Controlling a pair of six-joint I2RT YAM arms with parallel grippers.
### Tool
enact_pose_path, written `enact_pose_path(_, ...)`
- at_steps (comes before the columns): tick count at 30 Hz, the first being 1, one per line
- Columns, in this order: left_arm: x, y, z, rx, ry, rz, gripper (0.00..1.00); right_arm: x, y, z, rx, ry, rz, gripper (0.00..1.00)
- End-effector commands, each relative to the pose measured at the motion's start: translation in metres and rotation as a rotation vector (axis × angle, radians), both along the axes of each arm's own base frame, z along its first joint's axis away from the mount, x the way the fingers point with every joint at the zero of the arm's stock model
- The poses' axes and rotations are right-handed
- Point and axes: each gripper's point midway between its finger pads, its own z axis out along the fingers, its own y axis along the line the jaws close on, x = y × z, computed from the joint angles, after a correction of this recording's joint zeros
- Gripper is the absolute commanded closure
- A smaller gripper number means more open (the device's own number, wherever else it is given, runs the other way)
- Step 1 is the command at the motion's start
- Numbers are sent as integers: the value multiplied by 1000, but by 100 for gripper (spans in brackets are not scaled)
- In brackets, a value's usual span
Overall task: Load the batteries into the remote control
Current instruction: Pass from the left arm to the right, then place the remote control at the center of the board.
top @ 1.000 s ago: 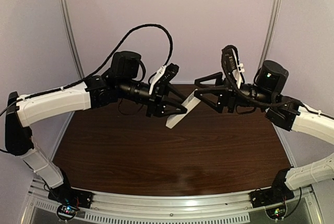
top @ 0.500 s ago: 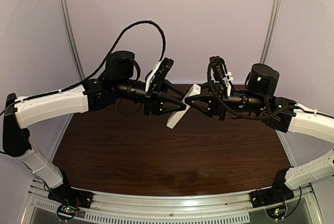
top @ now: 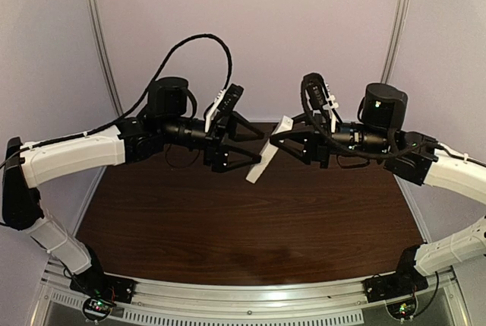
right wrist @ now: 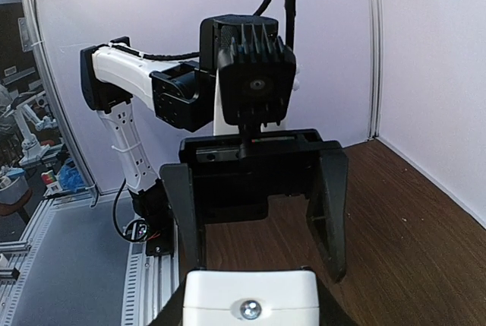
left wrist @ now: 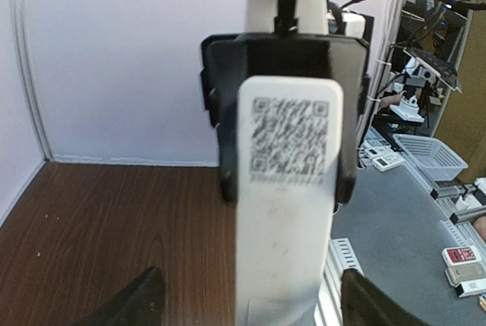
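Next, I release the remote control with my right gripper on the wood (top: 277, 221) between the table's middle and the metal rail. The remote is held tilted above the table.
The remote control (top: 257, 170) is a slim white handset held tilted in the air above the table, between the two arms. My right gripper (top: 276, 142) is shut on its upper end. In the right wrist view that white end (right wrist: 250, 295), with a small metal dot, fills the bottom between my right gripper (right wrist: 250, 317) fingers. My left gripper (top: 261, 151) stands open around the lower part. In the left wrist view the remote control (left wrist: 287, 219) shows a QR code, and my left gripper (left wrist: 254, 303) fingers stand clear of both its sides. The batteries are out of view.
The dark wooden table (top: 228, 227) lies well below both grippers, with purple walls on three sides and a metal rail (top: 250, 295) at the near edge. Beyond the table's side is a grey bench with a white basket (left wrist: 429, 155) and small devices.
My right gripper has come in and shut on the remote control's upper end. My left gripper has opened, let go of it and drawn back a little to the left.
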Motion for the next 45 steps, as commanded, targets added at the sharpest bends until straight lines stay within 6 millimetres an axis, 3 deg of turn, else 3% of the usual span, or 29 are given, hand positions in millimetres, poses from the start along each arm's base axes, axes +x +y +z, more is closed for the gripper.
enact_pose_path(1,28,33,-4,16,39,145,4,16,-7,3,-55,31,-106,100)
enact_pose_path(6,63,79,-18,56,62,424,3,44,-10,-39,-234,145,-241,100)
enact_pose_path(10,84,109,-36,106,117,602,3,67,-17,-91,-477,253,-367,100)
enact_pose_path(16,86,121,-56,146,132,650,3,86,-29,-139,-705,360,-490,97)
enact_pose_path(23,91,127,-75,182,161,681,2,85,-29,-199,-915,471,-487,97)
enact_pose_path(34,100,144,-86,199,198,750,3,87,-19,-250,-1066,519,-445,98)
enact_pose_path(45,97,140,-87,191,195,723,3,89,-7,-288,-1107,545,-400,97)
